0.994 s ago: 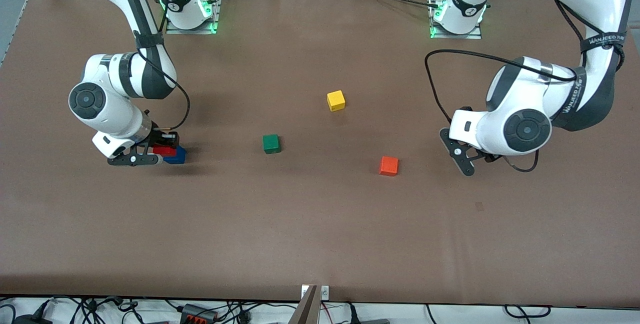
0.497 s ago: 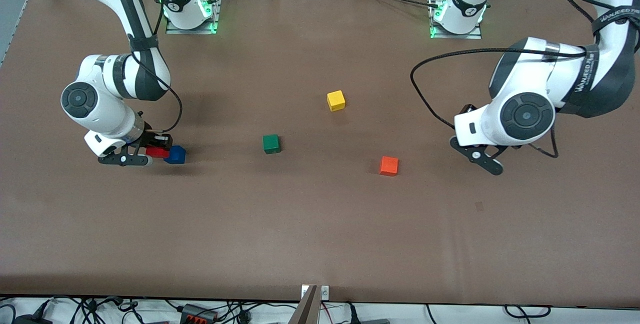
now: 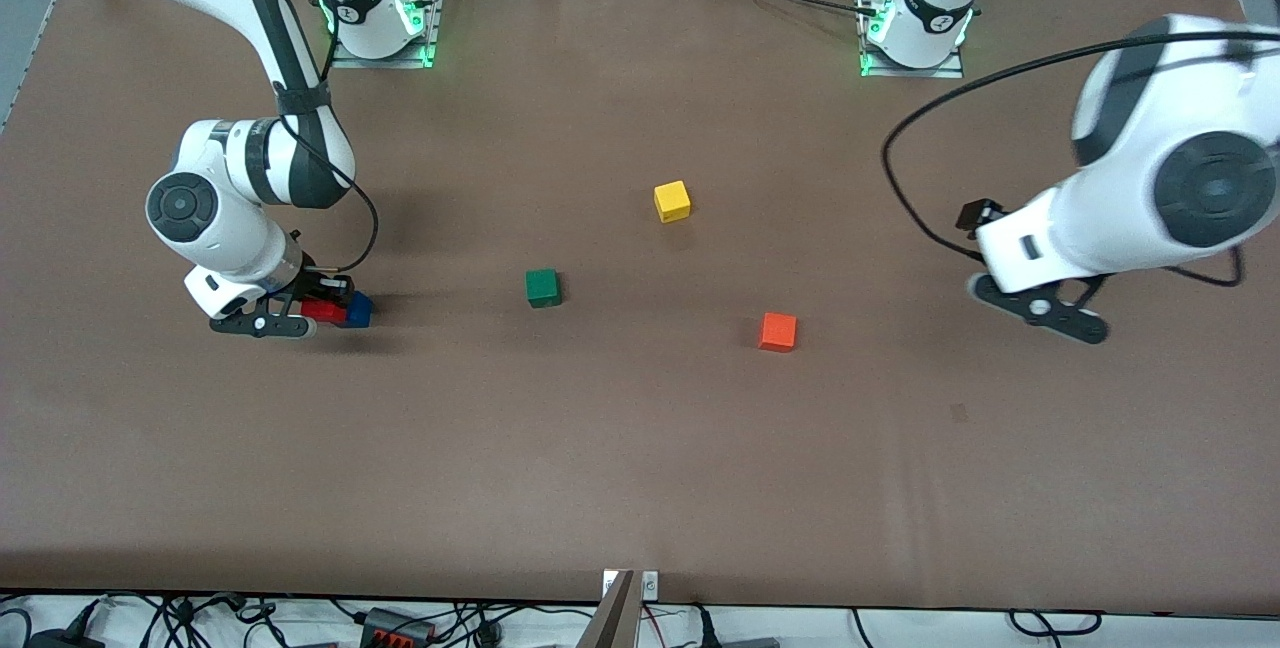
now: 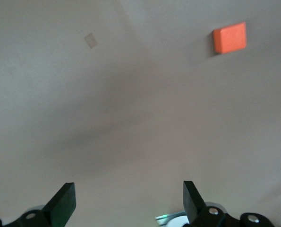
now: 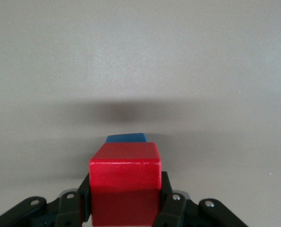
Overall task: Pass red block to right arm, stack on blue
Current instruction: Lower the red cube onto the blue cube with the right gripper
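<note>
The red block, now held just above the blue block, will be let go by my right gripper on top of the blue block [image 3: 339,307] [image 5: 124,175], flat across the blue block's upper side.
My right gripper [image 3: 318,308] is shut on the red block [image 3: 323,309] and holds it low, just above the blue block [image 3: 358,310], which sits on the table toward the right arm's end. In the right wrist view the red block [image 5: 125,182] fills the space between my fingers [image 5: 84,198], and only a strip of the blue block [image 5: 126,138] shows past it. I cannot tell whether the two blocks touch. My left gripper [image 3: 1040,308] is open and empty, up over the table at the left arm's end; its fingertips [image 4: 64,201] stand wide apart.
A dark green cube [image 3: 542,287] lies mid-table. A yellow cube [image 3: 672,201] lies farther from the front camera. An orange cube [image 3: 777,331] lies nearer the left arm's end and also shows in the left wrist view [image 4: 230,38].
My right gripper moved the red block slightly away from the blue block, then back over it. My left arm rose higher over the table.
</note>
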You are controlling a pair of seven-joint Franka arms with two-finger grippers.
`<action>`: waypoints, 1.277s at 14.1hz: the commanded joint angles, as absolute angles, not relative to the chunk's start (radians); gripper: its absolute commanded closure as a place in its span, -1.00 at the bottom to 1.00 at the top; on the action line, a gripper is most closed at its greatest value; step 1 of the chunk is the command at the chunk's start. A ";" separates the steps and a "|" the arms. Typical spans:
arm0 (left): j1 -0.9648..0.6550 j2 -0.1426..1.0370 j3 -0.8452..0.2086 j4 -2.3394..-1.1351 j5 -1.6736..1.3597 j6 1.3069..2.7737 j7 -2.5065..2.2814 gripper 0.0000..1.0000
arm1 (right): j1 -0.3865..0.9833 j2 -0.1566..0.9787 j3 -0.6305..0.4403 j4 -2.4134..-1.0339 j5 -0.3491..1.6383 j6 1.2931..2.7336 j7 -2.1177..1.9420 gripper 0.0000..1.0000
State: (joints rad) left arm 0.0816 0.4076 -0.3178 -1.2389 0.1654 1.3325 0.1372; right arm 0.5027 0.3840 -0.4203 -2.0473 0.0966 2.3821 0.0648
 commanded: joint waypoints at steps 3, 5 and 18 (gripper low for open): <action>-0.014 0.148 -0.025 -1.536 -0.021 1.538 0.095 -1.00 | 0.506 0.393 -0.417 -2.045 0.084 2.414 0.078 1.00; -0.029 0.059 -0.011 -1.633 0.006 1.647 0.080 -1.00 | 0.511 0.403 -0.416 -2.046 0.086 2.425 0.078 1.00; -0.066 -0.080 -0.002 -1.744 0.023 1.683 -0.031 -1.00 | 0.515 0.396 -0.407 -2.057 0.094 2.413 0.077 1.00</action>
State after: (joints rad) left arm -0.0557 -0.0517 -0.0167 -1.7184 0.0348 1.7014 -0.0188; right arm 0.5141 0.4087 -0.4081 -2.0469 0.0967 2.4121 0.0651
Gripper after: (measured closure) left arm 0.000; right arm 0.445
